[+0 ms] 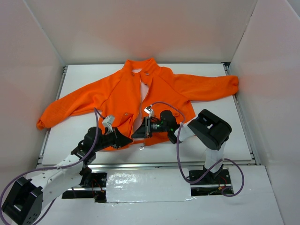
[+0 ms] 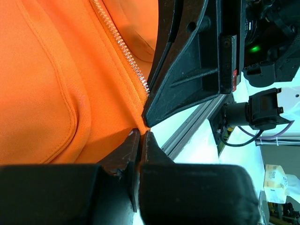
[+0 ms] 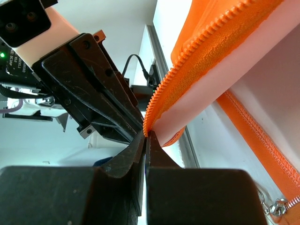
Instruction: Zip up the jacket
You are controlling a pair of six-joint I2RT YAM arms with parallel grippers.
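Observation:
The right gripper holds the zipper edge's lower end, so next the left gripper regrips the hem (image 2: pixel 139 123) beside it, to free the right gripper for the zipper pull.
The orange fleece jacket (image 1: pixel 117 93) lies spread on the white table, collar at the far side, front open with pale lining showing. My left gripper (image 1: pixel 125 139) is shut on the bottom hem of the image-left front panel; in the left wrist view the jaws (image 2: pixel 140 133) pinch orange fabric just below the pale zipper teeth (image 2: pixel 123 47). My right gripper (image 1: pixel 139 132) is shut on the lower end of a zipper edge (image 3: pixel 197 61), pinched at the tips (image 3: pixel 146 135) and lifted. A metal zipper pull (image 3: pixel 276 206) lies on the other zipper tape, on the table.
White walls enclose the table on three sides. A metal rail (image 1: pixel 154 165) runs along the table's near edge just in front of both grippers. The two grippers are nearly touching; the left gripper's body (image 3: pixel 93 93) takes up the left part of the right wrist view. Cables (image 1: pixel 178 140) loop near the right arm.

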